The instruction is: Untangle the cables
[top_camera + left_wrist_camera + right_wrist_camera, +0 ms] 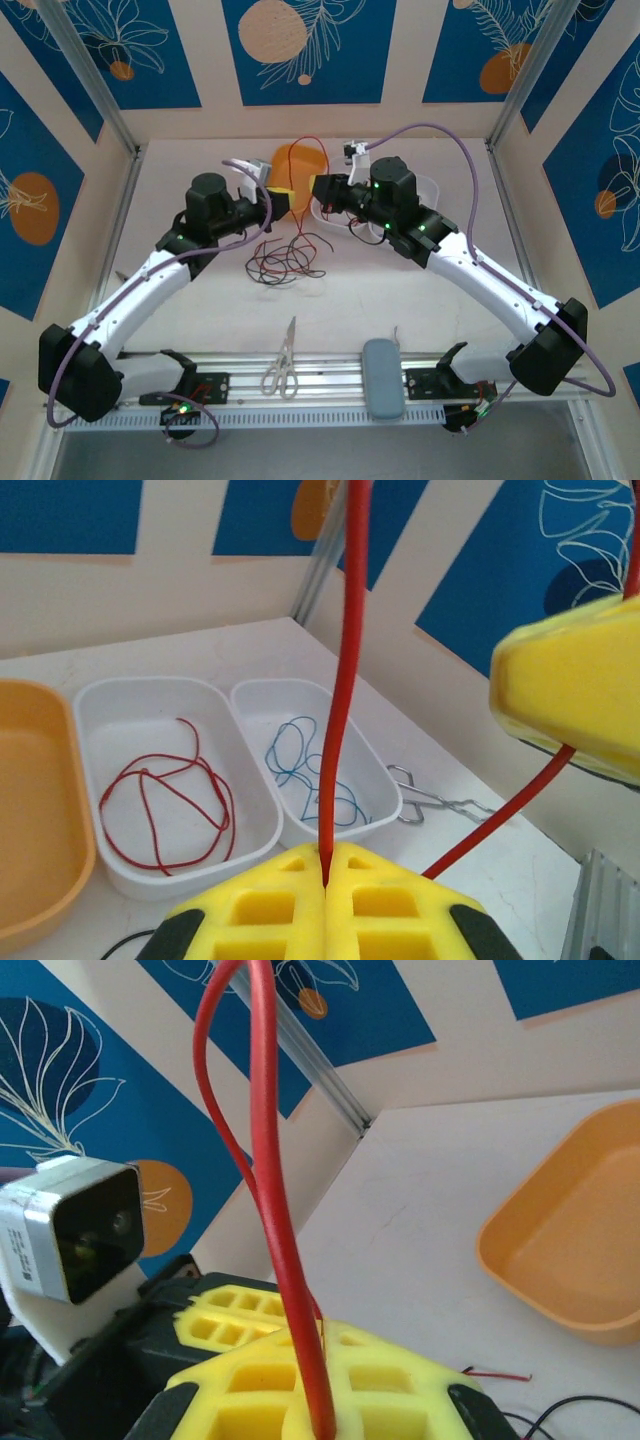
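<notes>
The red cable runs into the tangle from my right gripper, so my left gripper should open, grab the part of the red cable point(515, 801) below my right gripper and pull it upward.
A red cable point(343, 660) rises in a slack loop from my left gripper point(327, 858), whose yellow fingers are shut on it. My right gripper point(322, 1405) is shut on the same red cable point(272, 1180), which loops overhead. From above, the two grippers, left point(284, 201) and right point(318, 193), nearly touch over the table's far middle, with the red loop point(303, 148) arching behind them. A tangle of red and black cables point(288, 262) lies on the table below them. One white tray point(150, 684) holds a red cable point(224, 798), and its neighbour point(280, 683) holds a blue cable point(275, 758).
An orange tray point(300, 165) sits behind the grippers. Scissors point(283, 362) and a grey case point(383, 376) lie at the near edge. Metal tongs point(440, 802) rest beside the blue cable's tray. Walls close in the far side and both flanks.
</notes>
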`<state>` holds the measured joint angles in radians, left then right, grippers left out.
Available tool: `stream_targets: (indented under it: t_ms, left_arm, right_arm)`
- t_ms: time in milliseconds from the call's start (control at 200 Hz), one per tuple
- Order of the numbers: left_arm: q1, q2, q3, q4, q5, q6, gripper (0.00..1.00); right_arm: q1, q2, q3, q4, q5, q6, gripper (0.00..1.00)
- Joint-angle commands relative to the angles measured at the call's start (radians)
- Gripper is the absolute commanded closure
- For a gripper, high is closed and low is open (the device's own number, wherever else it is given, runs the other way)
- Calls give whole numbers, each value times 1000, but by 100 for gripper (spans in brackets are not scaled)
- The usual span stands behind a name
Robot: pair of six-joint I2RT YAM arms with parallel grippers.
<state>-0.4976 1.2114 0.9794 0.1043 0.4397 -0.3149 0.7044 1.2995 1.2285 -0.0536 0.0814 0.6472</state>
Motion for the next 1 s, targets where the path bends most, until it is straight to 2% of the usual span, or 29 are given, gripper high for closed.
stream_targets:
  t_ms: [0,110,250,365,530,670,935,995]
  left_arm:
    - [-29,19,-43,128,76,95,100]
    - [-60,22,-93,185,126,168,100]
    - [-78,45,-104,172,73,229,97]
    - [-88,67,-84,159,52,272,92]
    - [-103,63,-96,172,105,347,87]
    - [-103,33,-148,201,110,378,83]
    - [-98,3,-171,146,73,425,78]
    - [-96,5,-158,122,93,443,72]
  right_arm:
    - [-2,-21,30,-21,-40,31,100]
    - [-2,-16,31,-28,-40,37,100]
    - [-1,-11,34,-27,-56,49,100]
    - [-1,-8,35,-31,-67,58,100]
    - [1,-10,35,-39,-53,53,100]
    - [0,-12,34,-42,-42,45,100]
    - [2,-10,35,-40,-51,41,100]
    - [4,-9,36,-41,-51,38,100]
